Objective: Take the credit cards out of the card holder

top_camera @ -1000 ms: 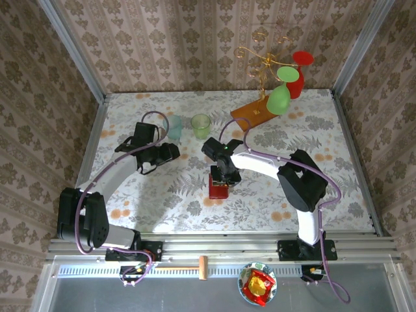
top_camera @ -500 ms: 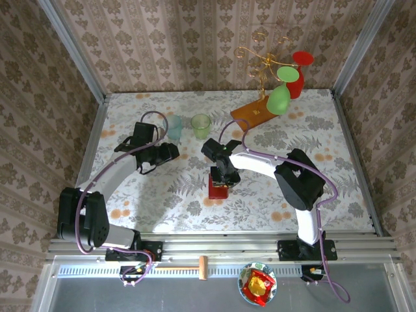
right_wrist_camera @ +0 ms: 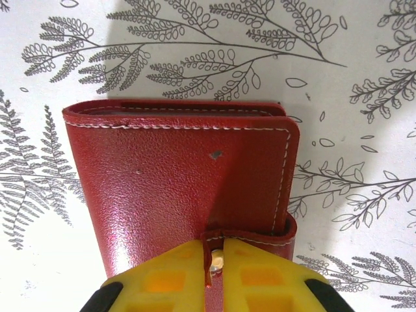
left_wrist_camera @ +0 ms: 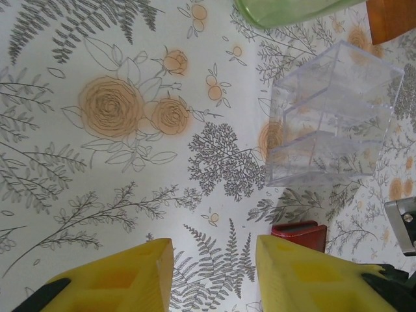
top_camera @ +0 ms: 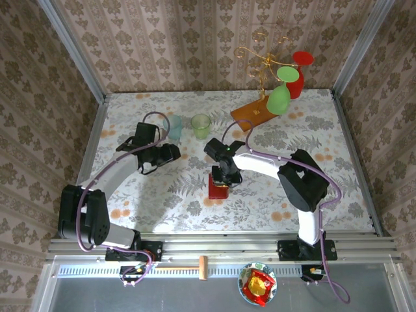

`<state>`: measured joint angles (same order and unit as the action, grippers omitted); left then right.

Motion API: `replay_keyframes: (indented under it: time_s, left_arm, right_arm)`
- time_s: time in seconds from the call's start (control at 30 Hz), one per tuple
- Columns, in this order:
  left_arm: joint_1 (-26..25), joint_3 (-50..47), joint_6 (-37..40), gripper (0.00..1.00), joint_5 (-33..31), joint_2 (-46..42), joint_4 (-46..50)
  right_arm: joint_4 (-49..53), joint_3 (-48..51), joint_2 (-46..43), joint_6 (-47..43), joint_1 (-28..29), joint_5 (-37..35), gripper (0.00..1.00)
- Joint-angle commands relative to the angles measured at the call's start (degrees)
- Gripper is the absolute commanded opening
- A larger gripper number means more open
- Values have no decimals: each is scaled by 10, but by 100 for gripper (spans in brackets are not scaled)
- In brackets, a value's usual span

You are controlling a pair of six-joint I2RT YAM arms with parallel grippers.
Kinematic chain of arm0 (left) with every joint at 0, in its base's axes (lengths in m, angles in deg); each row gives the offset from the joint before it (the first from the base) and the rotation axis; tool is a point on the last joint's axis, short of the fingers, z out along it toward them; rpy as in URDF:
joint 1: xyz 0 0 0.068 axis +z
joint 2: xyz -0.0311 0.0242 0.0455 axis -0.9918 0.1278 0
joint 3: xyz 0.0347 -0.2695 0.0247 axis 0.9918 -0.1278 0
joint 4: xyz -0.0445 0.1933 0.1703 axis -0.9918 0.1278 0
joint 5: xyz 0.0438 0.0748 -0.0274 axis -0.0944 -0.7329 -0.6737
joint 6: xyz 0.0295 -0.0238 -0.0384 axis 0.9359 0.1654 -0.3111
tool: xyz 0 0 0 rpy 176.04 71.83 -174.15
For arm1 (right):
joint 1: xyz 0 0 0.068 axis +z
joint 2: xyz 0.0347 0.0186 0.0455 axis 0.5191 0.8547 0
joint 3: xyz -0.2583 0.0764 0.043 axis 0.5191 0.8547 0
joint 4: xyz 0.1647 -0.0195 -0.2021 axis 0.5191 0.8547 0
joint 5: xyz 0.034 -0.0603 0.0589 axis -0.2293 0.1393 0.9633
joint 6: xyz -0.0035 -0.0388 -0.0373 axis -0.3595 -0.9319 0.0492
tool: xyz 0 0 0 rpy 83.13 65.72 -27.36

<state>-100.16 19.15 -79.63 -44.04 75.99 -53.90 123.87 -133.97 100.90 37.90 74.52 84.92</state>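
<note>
The tab lies across the cover while my right gripper pinches the snap end, so I will take hold of the tab again and peel it past the holder's edge (right_wrist_camera: 291,225).
The red card holder (top_camera: 218,189) lies folded shut on the flowered table, mid-centre. My right gripper (top_camera: 223,175) stands over its far end. In the right wrist view the yellow fingers (right_wrist_camera: 172,276) of the right gripper (right_wrist_camera: 215,252) are shut on the holder's little red tab (right_wrist_camera: 211,250), with its metal snap showing between them, over the red cover (right_wrist_camera: 175,182). The credit cards are hidden inside the folded holder. My left gripper (top_camera: 170,153) hovers to the left, open, with bare table between its jaws (left_wrist_camera: 213,255). One corner of the card holder (left_wrist_camera: 300,233) shows beside its right finger.
A clear plastic box (left_wrist_camera: 331,123) stands just ahead of the left gripper, with a green cup (top_camera: 201,125) beside it. An orange-brown wooden board (top_camera: 253,114) carrying a gold wire stand and red and green glasses sits at the back right. Wallpapered walls enclose the table.
The right gripper's fingers have closed onto the holder's red tab. The left arm has stayed where it was.
</note>
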Motion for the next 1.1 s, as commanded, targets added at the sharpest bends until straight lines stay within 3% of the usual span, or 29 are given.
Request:
replay_keyframes:
  time_s: [0.0,0.67,0.73,0.93,1.07]
  left_arm:
    - [-13,12,-12,39,1,11,-2]
    - [-130,69,-91,39,-3,91,-38]
    - [-138,71,-101,39,-2,98,-46]
    - [-147,86,-107,39,-14,104,-41]
    - [-147,102,-99,39,-21,105,-28]
  right_arm:
    - [-39,40,0,12,-9,26,10]
    - [-299,243,-83,58,-119,217,5]
    - [-298,253,-93,55,-126,218,6]
    - [-190,233,-134,5,-128,154,25]
    - [-139,217,-146,-21,-128,116,29]
